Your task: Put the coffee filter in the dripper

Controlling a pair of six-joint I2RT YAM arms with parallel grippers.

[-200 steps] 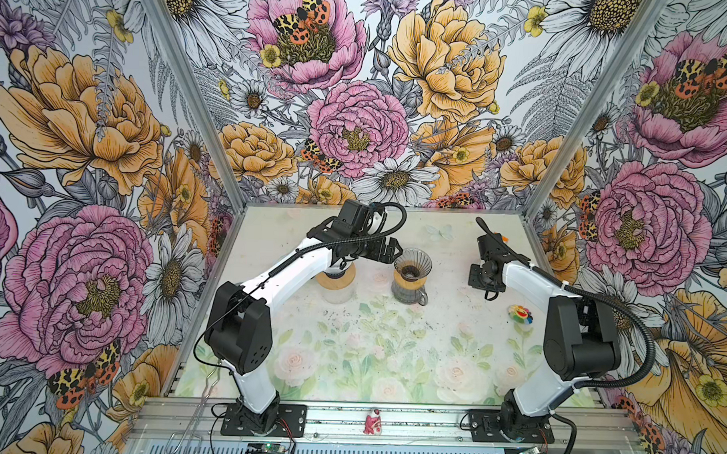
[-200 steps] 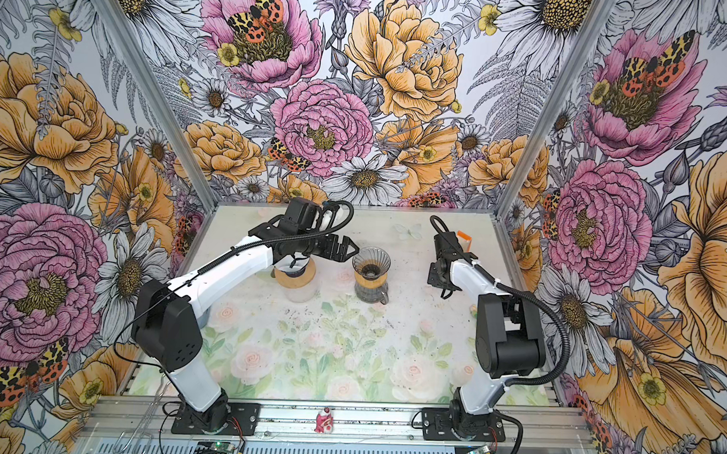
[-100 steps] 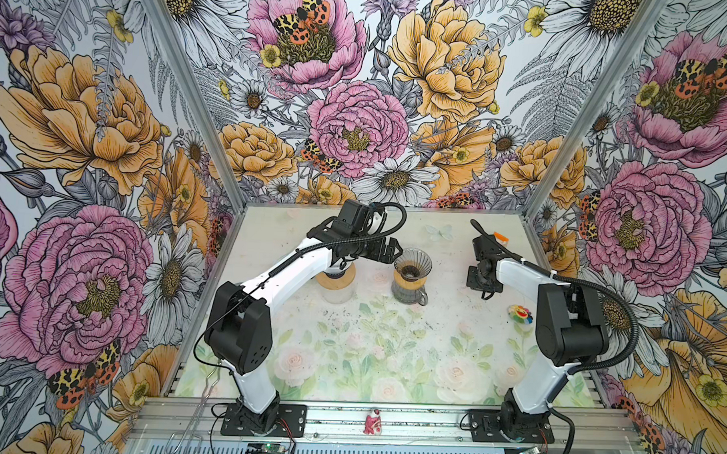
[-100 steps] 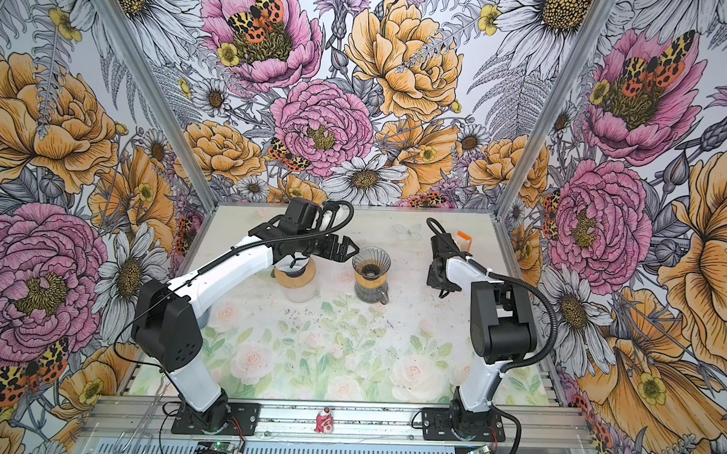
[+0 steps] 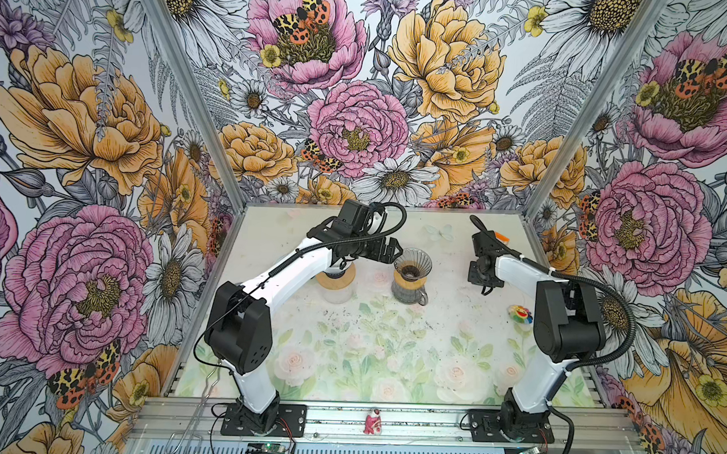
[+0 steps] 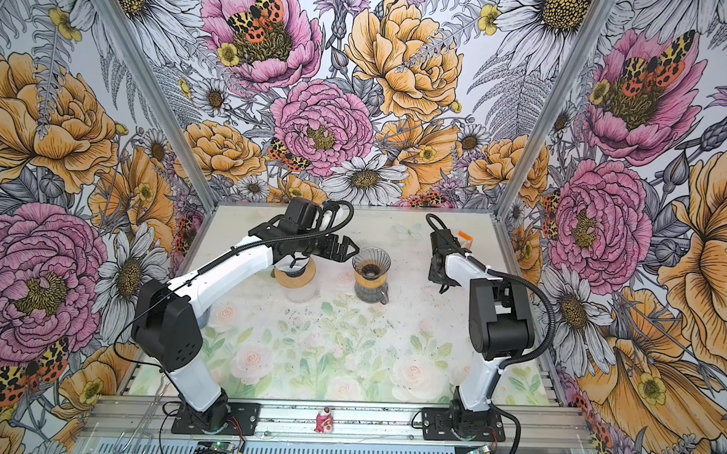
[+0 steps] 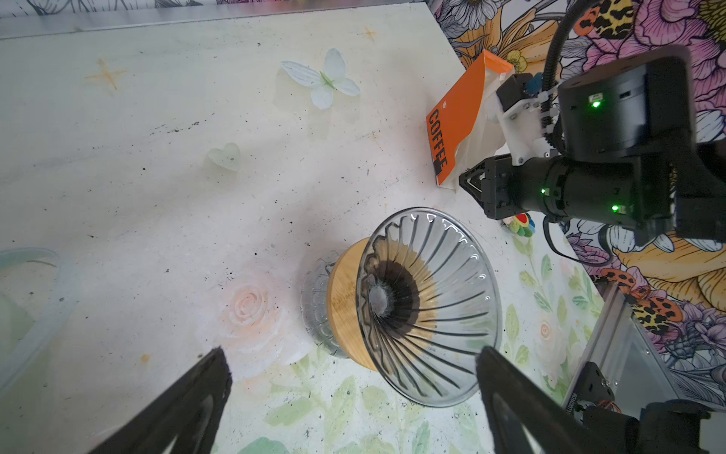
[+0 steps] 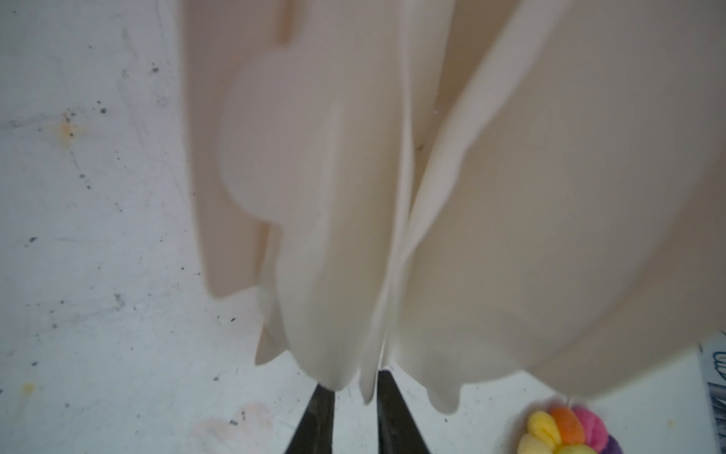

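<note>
The nearest filter has only its bottom corner dipping into the narrow gap of my right gripper, so next I open wider and pinch that filter's folded edge point(image 8: 382, 325) deeper.
The glass dripper point(image 5: 412, 264) point(image 6: 371, 262) sits on a wood-collared carafe mid-table, empty but for a dark stain at its throat. My left gripper point(image 7: 352, 353) hangs open just beside the dripper's point(image 7: 428, 306) rim, holding nothing. White coffee filters point(image 8: 341, 236) hang out of an orange box marked COFFEE point(image 7: 455, 122) at the back right. My right gripper point(image 8: 353, 383) is at the bottom of that stack. Its jaws are narrowly open, and one filter edge point(image 8: 367, 387) dips into the gap, next to one finger.
A second wood-collared glass vessel point(image 5: 336, 281) stands under my left arm. A many-coloured flower toy point(image 5: 520, 314) lies by the right wall, near my right gripper. A red figurine point(image 5: 372, 421) sits on the front rail. A clear container rim point(image 7: 35, 306) shows in the left wrist view.
My right arm has swung a little towards the back, up to the filter box, and its jaws have narrowed. The left arm has not moved.
</note>
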